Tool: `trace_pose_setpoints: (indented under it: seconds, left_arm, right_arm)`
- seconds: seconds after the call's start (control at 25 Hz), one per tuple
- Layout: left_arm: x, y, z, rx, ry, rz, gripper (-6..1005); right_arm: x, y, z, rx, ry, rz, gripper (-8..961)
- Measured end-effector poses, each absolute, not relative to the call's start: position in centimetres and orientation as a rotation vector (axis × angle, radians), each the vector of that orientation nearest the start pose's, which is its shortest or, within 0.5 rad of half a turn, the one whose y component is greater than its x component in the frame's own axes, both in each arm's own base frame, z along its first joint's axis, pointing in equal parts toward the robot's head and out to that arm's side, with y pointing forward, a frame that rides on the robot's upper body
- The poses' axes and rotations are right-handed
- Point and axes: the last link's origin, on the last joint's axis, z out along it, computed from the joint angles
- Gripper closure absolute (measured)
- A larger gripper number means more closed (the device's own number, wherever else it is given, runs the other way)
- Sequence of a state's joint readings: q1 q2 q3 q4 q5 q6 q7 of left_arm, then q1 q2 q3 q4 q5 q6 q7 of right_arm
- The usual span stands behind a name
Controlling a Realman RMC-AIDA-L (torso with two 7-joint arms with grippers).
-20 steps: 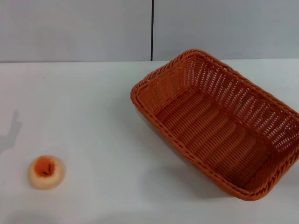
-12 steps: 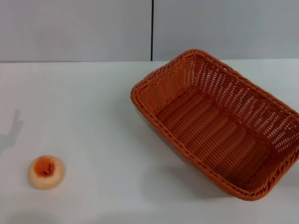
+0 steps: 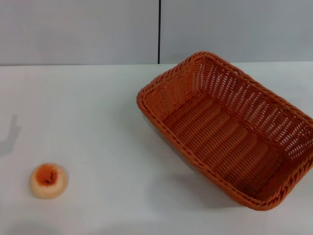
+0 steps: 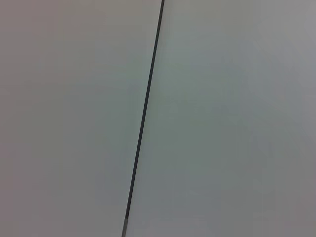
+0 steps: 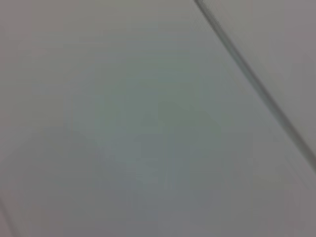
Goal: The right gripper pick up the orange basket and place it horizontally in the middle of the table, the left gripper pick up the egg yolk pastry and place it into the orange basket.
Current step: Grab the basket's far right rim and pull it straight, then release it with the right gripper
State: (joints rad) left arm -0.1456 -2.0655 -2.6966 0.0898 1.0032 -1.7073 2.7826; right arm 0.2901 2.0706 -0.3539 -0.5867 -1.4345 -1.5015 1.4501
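The orange basket's far long rim (image 3: 275,96) is the next place for my right gripper to go, and it should close there, near the rim's middle.
The orange basket (image 3: 230,129) lies on the white table (image 3: 98,112) at the right of the head view, set at a slant, with nothing inside it. The egg yolk pastry (image 3: 48,180) sits alone near the front left of the table, its orange-red top facing up. Neither gripper appears in the head view. Both wrist views show only a grey wall with a dark seam (image 4: 143,118).
A grey wall with a vertical dark seam (image 3: 159,32) stands behind the table's far edge. A faint shadow (image 3: 10,134) falls on the table at the far left. Bare tabletop lies between the pastry and the basket.
The faint shadow at the table's left edge has shifted slightly left and faded. The basket and the pastry have not moved.
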Motion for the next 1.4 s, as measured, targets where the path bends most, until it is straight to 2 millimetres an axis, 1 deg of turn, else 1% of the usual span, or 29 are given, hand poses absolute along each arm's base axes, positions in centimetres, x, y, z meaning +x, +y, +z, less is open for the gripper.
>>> trace_pose_setpoints:
  seconds: [0.04,0.08,0.12,0.16,0.2,0.24,0.28,0.36,0.4,0.44,0.56,0.6,0.64,0.68,0.72,0.8,0.92,1.0,1.04,1.08,1.12,1.2,1.24,1.36,1.4]
  left_arm:
    - [-37.5,19.1,2.7,-1.369,-0.548,-0.89,165]
    - [-37.7,19.1,2.7,-1.368,-0.556,-0.882,165]
    - [-37.8,19.1,2.6,-1.369,-0.562,-0.877,166]
    - [-37.8,19.1,2.6,-1.369,-0.562,-0.877,166]
    - [-37.8,19.2,2.6,-1.37,-0.564,-0.876,166]
    - [-37.8,19.2,2.6,-1.37,-0.564,-0.876,166]
    - [-37.8,19.2,2.6,-1.371,-0.564,-0.875,166]
    - [-37.8,19.4,2.7,-1.371,-0.563,-0.871,166]
    - [-37.9,19.4,2.7,-1.371,-0.561,-0.87,166]
    - [-37.9,19.4,2.7,-1.371,-0.561,-0.87,166]
    - [-38.2,19.4,2.7,-1.37,-0.574,-0.851,166]
    - [-38.2,19.4,2.7,-1.37,-0.574,-0.851,166]
    - [-38.4,19.4,2.6,-1.371,-0.589,-0.837,166]
    - [-38.5,19.4,2.5,-1.372,-0.597,-0.83,166]
    - [-38.5,19.4,2.5,-1.372,-0.597,-0.83,166]
    - [-38.6,19.4,2.4,-1.373,-0.606,-0.825,166]
    - [-38.6,19.3,2.3,-1.373,-0.612,-0.825,166]
    - [-38.6,19.2,2.2,-1.37,-0.615,-0.826,166]
    - [-38.6,19.2,2.2,-1.37,-0.615,-0.826,166]
    - [-38.6,19.1,2.2,-1.369,-0.616,-0.826,166]
    - [-38.6,19.0,2.2,-1.368,-0.616,-0.826,165]
    - [-38.7,18.8,2.2,-1.365,-0.618,-0.823,165]
    - [-38.7,18.8,2.2,-1.365,-0.618,-0.823,165]
    - [-38.7,18.8,2.3,-1.365,-0.617,-0.822,165]
    - [-38.7,19.0,2.3,-1.367,-0.615,-0.823,165]
  right_arm:
    - [34.5,29.2,10.6,-1.703,0.905,1.267,260]
    - [34.1,29.7,11.1,-1.755,0.968,1.248,260]
    - [33.3,30.5,11.8,-1.837,1.076,1.188,260]
    - [33.3,30.5,11.8,-1.837,1.076,1.188,261]
    - [32.6,31.2,12.4,-1.911,1.185,1.085,261]
    - [32.6,31.2,12.4,-1.911,1.185,1.085,262]
    - [32.3,31.5,12.6,-1.94,1.223,1.03,262]
    - [31.8,32.1,12.6,-2.02,1.324,0.862,263]
    - [31.1,32.8,12.4,-2.098,1.397,0.69,263]
    - [31.1,32.8,12.4,-2.098,1.397,0.69,263]
    - [30.3,33.5,12.5,-2.178,1.478,0.434,264]
    - [29.5,33.9,12.7,-2.213,1.495,0.339,265]
    - [29.5,33.9,12.7,-2.213,1.495,0.339,265]
    - [28.5,34.2,12.9,-2.257,1.488,0.29,266]
    - [28.5,34.2,12.9,-2.257,1.488,0.29,266]
    - [27.5,34.6,12.6,-2.299,1.478,0.252,267]
    - [27.1,34.9,12.2,-2.317,1.473,0.227,268]
    - [26.9,35.5,11.4,-2.331,1.466,0.191,269]
    - [26.9,35.5,11.4,-2.331,1.466,0.191,269]
    - [27.0,35.9,10.8,-2.328,1.464,0.174,269]
    - [27.0,35.9,10.8,-2.328,1.464,0.174,270]
    - [27.1,36.6,9.8,-2.323,1.444,0.162,270]
    - [27.1,36.6,9.8,-2.323,1.444,0.162,271]
    - [26.9,37.3,8.4,-2.356,1.421,0.166,272]
    - [26.8,37.7,7.4,-2.379,1.419,0.172,272]
